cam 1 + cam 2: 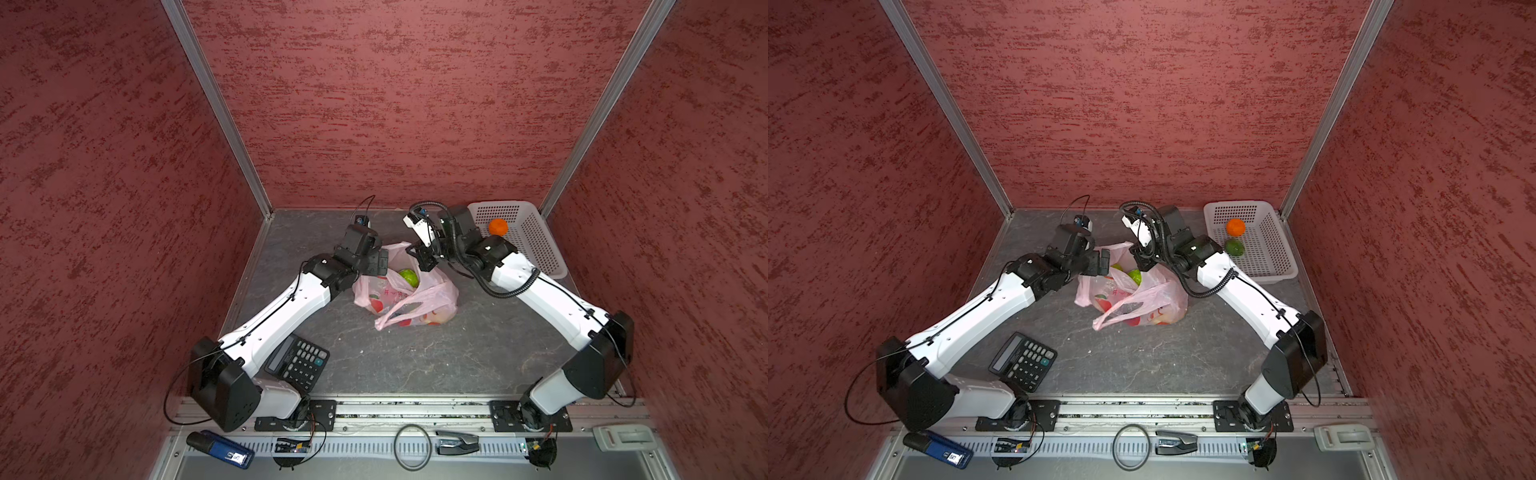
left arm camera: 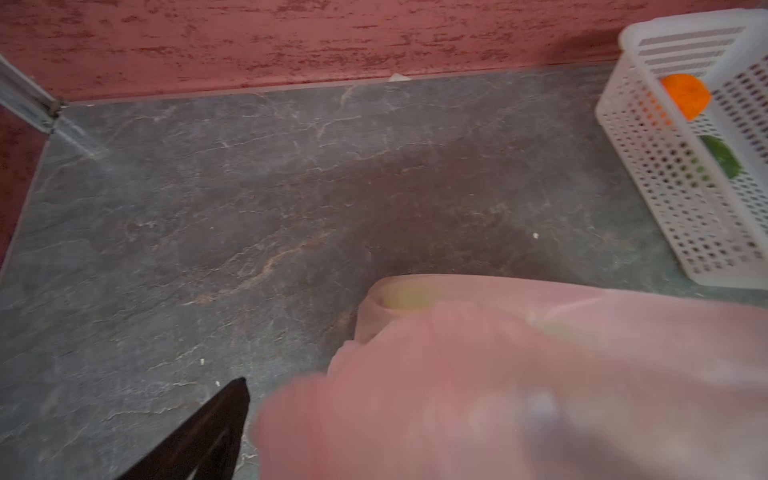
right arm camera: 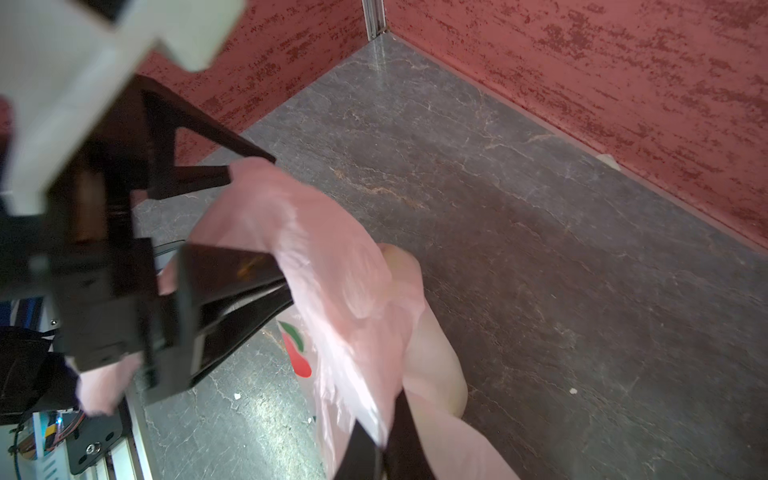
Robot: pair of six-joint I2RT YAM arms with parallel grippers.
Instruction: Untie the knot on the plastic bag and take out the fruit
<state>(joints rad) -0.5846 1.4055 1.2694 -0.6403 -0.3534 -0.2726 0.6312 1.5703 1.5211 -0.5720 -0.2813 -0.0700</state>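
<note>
The pink bag's film bunches over my open left gripper's fingers, so next I back that gripper away and pinch the bag's side rim (image 1: 365, 283) to spread the bag's opening.
The pink plastic bag (image 1: 405, 297) (image 1: 1129, 301) lies mid-table with its mouth gaping. A bright green fruit (image 1: 408, 277) (image 1: 1134, 275) shows inside, and a pale piece (image 3: 432, 345) shows through the film. The knot does not show in any view; one handle loop (image 1: 395, 318) lies loose at the front. My left gripper (image 1: 380, 264) (image 3: 266, 224) stands open at the bag's left rim, with film draped between its fingers. In the left wrist view only one fingertip (image 2: 232, 399) shows beside blurred film. My right gripper (image 1: 426, 264) (image 3: 386, 449) is shut on the bag's far rim film.
A white perforated basket (image 1: 536, 232) (image 1: 1266, 249) stands at the back right, holding an orange mandarin (image 1: 498, 227) (image 1: 1236, 227) and a green fruit (image 1: 1234, 247). A black calculator (image 1: 297, 361) (image 1: 1022, 360) lies front left, partly under my left arm. Red walls close three sides.
</note>
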